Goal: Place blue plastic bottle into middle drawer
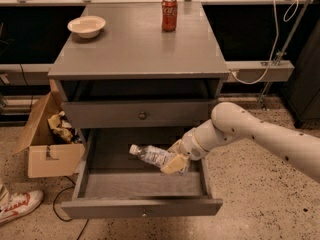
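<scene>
Next, my gripper lets go of the plastic bottle near the centre of the open middle drawer's bottom point(151, 165).
The plastic bottle point(152, 155) is a small clear bottle with a white cap pointing left. It lies nearly level, held just above the floor of the open middle drawer point(140, 184). My gripper point(175, 163) is shut on the bottle's right end, inside the drawer's right half. The white arm comes in from the right over the drawer's side wall. The drawer is pulled out wide, with its front panel nearest the camera.
A red soda can point(169, 14) and a cream bowl point(87, 26) stand on the cabinet top. The upper drawer front point(142, 115) with its knob is closed. An open cardboard box point(47, 139) sits on the floor at left, a shoe point(15, 206) beside it.
</scene>
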`<state>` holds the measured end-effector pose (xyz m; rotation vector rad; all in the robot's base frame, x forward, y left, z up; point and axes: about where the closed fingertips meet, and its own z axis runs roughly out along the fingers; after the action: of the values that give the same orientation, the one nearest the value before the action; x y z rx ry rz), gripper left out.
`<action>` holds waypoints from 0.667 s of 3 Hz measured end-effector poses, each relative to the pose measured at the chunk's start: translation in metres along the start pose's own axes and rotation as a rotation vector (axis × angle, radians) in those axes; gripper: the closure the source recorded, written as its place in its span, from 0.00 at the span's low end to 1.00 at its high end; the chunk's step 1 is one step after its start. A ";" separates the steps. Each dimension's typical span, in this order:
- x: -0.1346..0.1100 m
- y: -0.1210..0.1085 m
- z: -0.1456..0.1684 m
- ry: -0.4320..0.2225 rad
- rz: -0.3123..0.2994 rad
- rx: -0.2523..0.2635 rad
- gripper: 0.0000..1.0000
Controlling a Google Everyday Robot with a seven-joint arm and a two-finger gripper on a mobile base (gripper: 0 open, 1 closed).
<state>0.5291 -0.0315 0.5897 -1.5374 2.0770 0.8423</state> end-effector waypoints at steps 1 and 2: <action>0.013 -0.013 0.026 -0.025 -0.022 -0.047 1.00; 0.024 -0.033 0.063 -0.023 -0.056 -0.062 1.00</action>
<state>0.5520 -0.0123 0.5208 -1.6036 1.9992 0.9075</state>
